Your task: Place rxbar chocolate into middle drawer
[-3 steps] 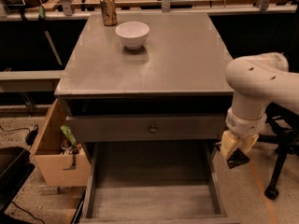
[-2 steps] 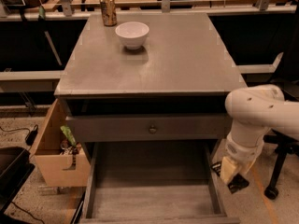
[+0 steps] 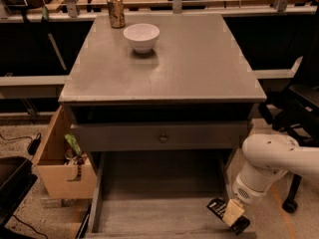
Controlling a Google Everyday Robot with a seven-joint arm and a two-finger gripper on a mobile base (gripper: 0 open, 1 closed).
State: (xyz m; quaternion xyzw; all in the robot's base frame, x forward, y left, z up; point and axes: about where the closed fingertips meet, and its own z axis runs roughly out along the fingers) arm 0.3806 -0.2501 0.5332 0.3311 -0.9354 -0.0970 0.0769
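Next, my gripper releases the rxbar chocolate so that I leave it on the middle drawer's bare bottom [image 3: 189, 191], toward the side that is nearest to my arm.
The rxbar chocolate [image 3: 217, 206], a small flat black wrapper with white lettering, is held in my gripper [image 3: 232, 216] at the bottom right. The bar sticks out to the left of the tan fingers [image 3: 233, 212], just above the front right corner of the open middle drawer [image 3: 154, 203]. The drawer is a wide shallow grey tray pulled out below the cabinet, and its plain floor is bare. My white arm [image 3: 271, 163] comes in from the right, outside the drawer's right wall.
A grey drawer front with a round knob [image 3: 163, 138] sits above the open drawer. A white bowl [image 3: 141, 36] and a gold can [image 3: 116, 11] stand on the cabinet top. A tan wooden box [image 3: 60, 176] is at the left and a black chair [image 3: 299, 113] at the right.
My arm has come down and a little left with the bar, from beside the cabinet's right edge to the open drawer's front right corner.
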